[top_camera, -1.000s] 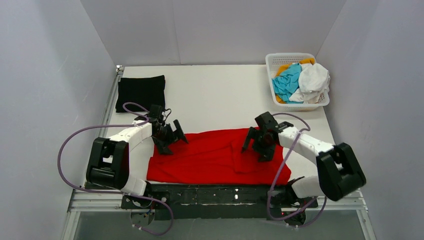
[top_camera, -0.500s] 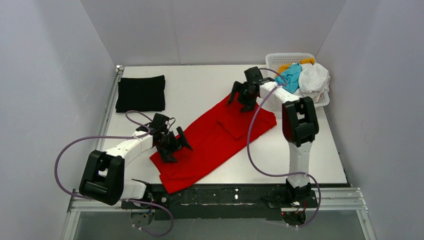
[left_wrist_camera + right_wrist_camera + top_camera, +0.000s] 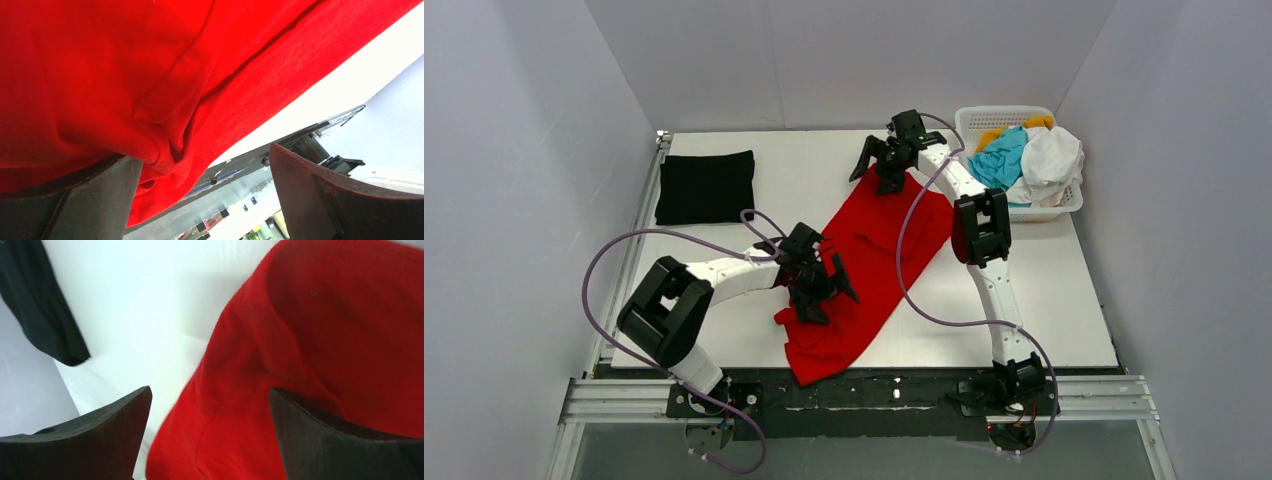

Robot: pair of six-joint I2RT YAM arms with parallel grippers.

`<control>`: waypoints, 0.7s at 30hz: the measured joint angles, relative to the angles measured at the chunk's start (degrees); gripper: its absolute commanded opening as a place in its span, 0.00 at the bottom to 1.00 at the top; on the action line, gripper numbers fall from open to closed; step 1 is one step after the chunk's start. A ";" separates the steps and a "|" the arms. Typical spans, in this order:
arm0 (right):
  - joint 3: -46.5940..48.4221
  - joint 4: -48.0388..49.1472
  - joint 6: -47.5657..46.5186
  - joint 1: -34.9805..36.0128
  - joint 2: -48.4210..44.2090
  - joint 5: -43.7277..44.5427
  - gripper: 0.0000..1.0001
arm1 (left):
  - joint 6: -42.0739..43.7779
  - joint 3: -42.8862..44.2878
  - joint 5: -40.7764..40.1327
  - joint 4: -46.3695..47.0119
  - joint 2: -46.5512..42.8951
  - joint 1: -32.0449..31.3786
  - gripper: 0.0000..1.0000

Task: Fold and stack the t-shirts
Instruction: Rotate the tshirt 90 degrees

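Note:
Next, I close my left gripper on the red t-shirt's near-end corner (image 3: 780, 318), toward the folded black t-shirt, to straighten the cloth.
The large red t-shirt (image 3: 876, 255) lies flat in a diagonal strip from the front centre of the table to the far middle. My left gripper (image 3: 822, 300) is open, low over its near left part. In the left wrist view (image 3: 200, 155) red cloth (image 3: 150, 75) bunches against the left finger. My right gripper (image 3: 874, 180) is open at the shirt's far end, and in the right wrist view (image 3: 210, 390) its jaws straddle the shirt's edge (image 3: 325, 340). The folded black t-shirt (image 3: 707, 186) lies at the far left; a corner of it shows in the right wrist view (image 3: 40, 315).
A white lattice basket (image 3: 999, 113) stands at the far right corner, holding crumpled cyan (image 3: 1001, 165), white (image 3: 1054, 155) and orange (image 3: 1039, 123) shirts. Grey walls close in three sides. A black metal rail (image 3: 904, 390) runs along the front edge.
The red shirt swung from lying along the front edge to a diagonal. My right gripper moved far back and left with its end; my left gripper moved right towards the front centre.

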 measured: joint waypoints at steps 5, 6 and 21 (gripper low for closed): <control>8.26 3.98 4.46 0.26 5.88 -2.54 0.96 | -3.39 2.14 -0.22 1.22 2.45 -3.34 0.98; 8.57 5.79 6.12 0.26 6.54 -3.28 0.96 | -4.26 2.54 -0.33 1.36 2.91 -3.89 0.98; 12.59 25.53 19.58 1.18 13.73 -9.62 0.98 | -7.34 1.81 -0.52 -3.48 -1.38 -14.34 0.98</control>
